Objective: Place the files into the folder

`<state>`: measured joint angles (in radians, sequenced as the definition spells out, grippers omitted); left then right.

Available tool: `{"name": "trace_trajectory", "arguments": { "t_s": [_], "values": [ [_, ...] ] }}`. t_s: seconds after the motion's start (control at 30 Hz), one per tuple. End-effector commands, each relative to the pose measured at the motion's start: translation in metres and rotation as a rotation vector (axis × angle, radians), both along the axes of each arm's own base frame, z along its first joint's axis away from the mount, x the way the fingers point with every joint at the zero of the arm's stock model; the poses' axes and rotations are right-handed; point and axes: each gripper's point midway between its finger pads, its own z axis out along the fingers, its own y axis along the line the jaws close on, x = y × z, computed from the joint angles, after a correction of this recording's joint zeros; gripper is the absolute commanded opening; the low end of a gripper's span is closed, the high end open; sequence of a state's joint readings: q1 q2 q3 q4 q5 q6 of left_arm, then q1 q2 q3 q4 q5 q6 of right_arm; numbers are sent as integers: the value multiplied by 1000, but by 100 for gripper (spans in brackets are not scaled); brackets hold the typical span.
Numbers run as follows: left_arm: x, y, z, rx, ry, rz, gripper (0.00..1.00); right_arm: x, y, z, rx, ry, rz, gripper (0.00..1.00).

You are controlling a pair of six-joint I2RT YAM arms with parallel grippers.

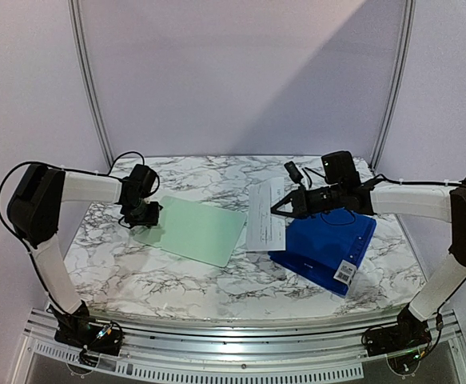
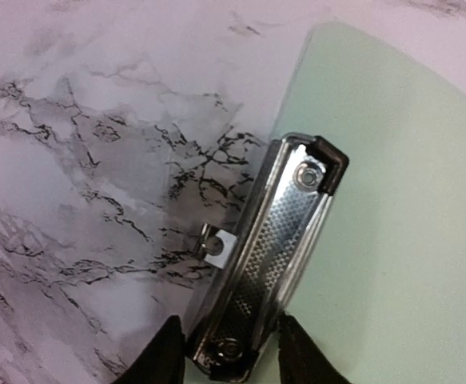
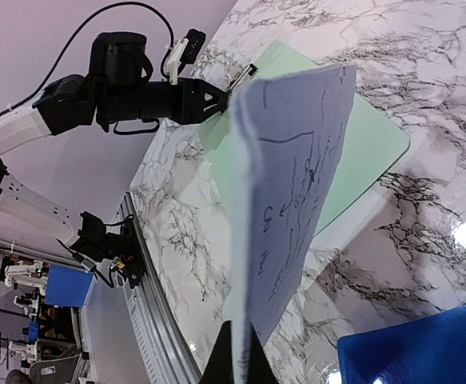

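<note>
My left gripper should swing the green board straight, as it lies crooked with this gripper at the metal clip's near end, and then regrip at the clip's middle (image 2: 266, 254).
The blue folder (image 1: 328, 244) lies shut at the right, with a white barcode sticker (image 1: 345, 272) at its near corner; a corner of it shows in the right wrist view (image 3: 424, 352). My right gripper (image 1: 279, 206) is shut on the edge of white paper sheets (image 1: 266, 214) with written lines. It holds them tilted above the table, left of the folder (image 3: 296, 184). My left gripper (image 2: 229, 328) straddles the near end of a metal clip (image 2: 276, 240) on a pale green board (image 1: 197, 232), one finger against each side.
The green board lies flat in the middle of the marble table (image 1: 177, 276), between the two grippers. A railed front edge (image 1: 240, 364) runs along the near side. White walls stand behind.
</note>
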<state>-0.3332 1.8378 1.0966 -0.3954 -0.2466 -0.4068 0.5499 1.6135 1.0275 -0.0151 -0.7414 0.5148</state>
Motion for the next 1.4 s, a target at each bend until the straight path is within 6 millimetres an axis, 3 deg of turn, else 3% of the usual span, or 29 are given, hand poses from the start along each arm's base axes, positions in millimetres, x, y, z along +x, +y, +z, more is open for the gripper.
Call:
{"name": "trace_trajectory", "arguments": {
  "t_s": [0.0, 0.1, 0.37, 0.77, 1.07, 1.13, 1.37],
  "values": [
    [-21, 2, -21, -5, 81, 2, 34, 4, 0, 17, 2, -45, -1, 0],
    [-30, -3, -22, -8, 82, -8, 26, 4, 1, 21, 2, -52, 3, 0],
    [-61, -23, -23, -32, 74, -29, 17, 5, 1, 24, -2, -60, -1, 0],
    [-106, -51, -29, -65, 69, -36, 13, 0, -4, 33, 2, -71, -6, 0],
    [-142, -90, -26, -219, 63, -26, 12, -8, -1, 43, 46, -58, 21, 0],
    [-148, -95, -22, -242, 58, -20, 13, -8, -2, 45, 49, -60, 20, 0],
    [-153, -99, -1, -248, 20, -24, 34, -10, -3, 44, 44, -57, 16, 0]
  ]
}}
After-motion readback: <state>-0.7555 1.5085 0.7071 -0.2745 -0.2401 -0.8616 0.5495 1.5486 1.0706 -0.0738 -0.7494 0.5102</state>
